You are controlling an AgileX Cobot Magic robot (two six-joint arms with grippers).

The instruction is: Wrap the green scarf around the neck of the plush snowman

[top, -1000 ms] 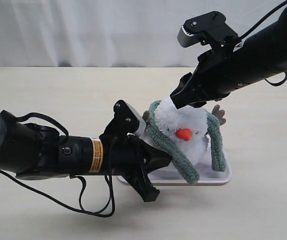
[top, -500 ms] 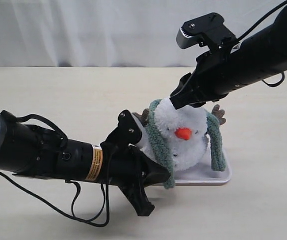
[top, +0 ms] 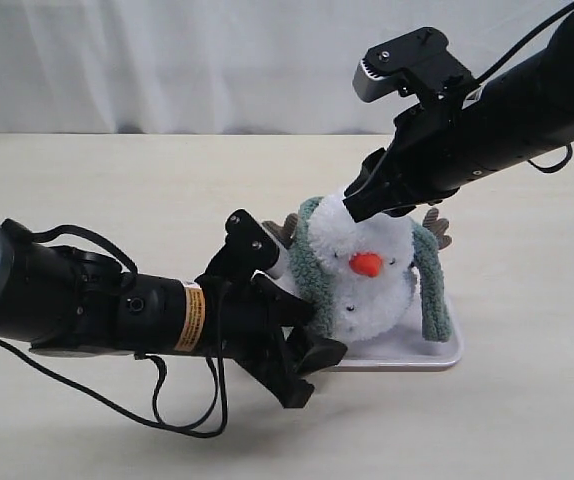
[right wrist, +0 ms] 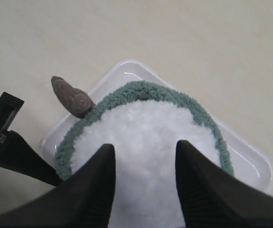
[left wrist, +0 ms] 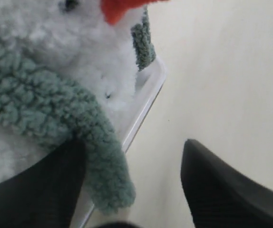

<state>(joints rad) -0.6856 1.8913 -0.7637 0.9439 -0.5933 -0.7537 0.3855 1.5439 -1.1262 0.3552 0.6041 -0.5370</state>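
Note:
The near end of the green scarf lies loose against the snowman's side, so next my left gripper grabs that end (left wrist: pixel 112 190) and pulls it forward before crossing the scarf's ends.
The plush snowman (top: pixel 372 295) sits on a pale tray (top: pixel 437 355), orange nose facing forward. The green scarf (top: pixel 312 270) runs behind its head and hangs down both sides, and the far end (top: pixel 433 290) reaches the tray. My left gripper (top: pixel 312 345) is open low at the tray's front left. In the left wrist view the scarf end (left wrist: pixel 103 156) lies loose beside one finger (left wrist: pixel 55 180). My right gripper (top: pixel 359 207) is open at the top of the snowman's head (right wrist: pixel 146 128), its fingers apart over the fluff.
A brown twig arm (top: pixel 435 225) sticks out behind the snowman, and another twig arm (right wrist: pixel 70 97) shows in the right wrist view. The tray rim (left wrist: pixel 148 97) lies close to my left fingers. Pale tabletop (top: pixel 117 180) surrounds the tray, with a white curtain behind.
My left gripper has opened and let go of the scarf end, which it had pulled down across the snowman's front. The right gripper has stayed on the head.

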